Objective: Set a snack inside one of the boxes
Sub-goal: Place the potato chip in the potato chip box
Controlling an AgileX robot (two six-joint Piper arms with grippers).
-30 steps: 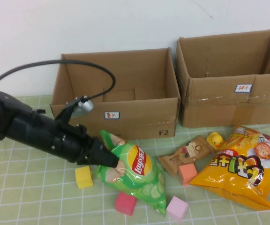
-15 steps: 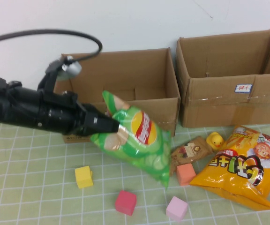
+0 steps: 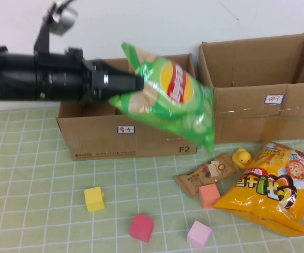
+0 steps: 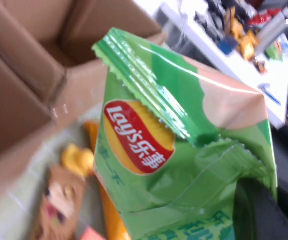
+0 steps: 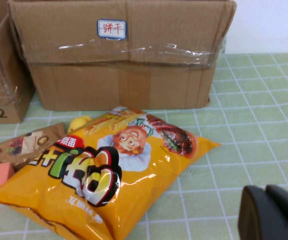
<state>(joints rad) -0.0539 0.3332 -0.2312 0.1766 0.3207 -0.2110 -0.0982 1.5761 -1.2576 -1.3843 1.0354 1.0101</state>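
Next, I release the green Lay's chips bag from my left gripper inside the end of the box (image 3: 87, 99) behind the yellow cube.
My left gripper (image 3: 139, 84) is shut on the edge of a green Lay's chips bag (image 3: 176, 100), held in the air above the left box (image 3: 131, 134). The bag's lower end hangs down past that box's right front corner. In the left wrist view the bag (image 4: 149, 150) fills the middle and lower right, with a dark finger (image 4: 256, 210) pressed on it. The right box (image 3: 263, 113) stands open beside the left one. Only the right wrist view shows my right gripper (image 5: 266, 215), shut and empty, low over the mat near an orange snack bag (image 5: 104, 170).
On the green checked mat lie the orange snack bag (image 3: 271, 187), a brown snack bar (image 3: 207, 174) and a yellow rubber duck (image 3: 241, 157). Foam cubes are scattered in front: yellow (image 3: 94, 198), red (image 3: 141, 227), pink (image 3: 199, 234) and salmon (image 3: 210, 195).
My left arm has lifted the green chips bag off the mat, up and back, until it hangs over the left box. The other objects have not moved.
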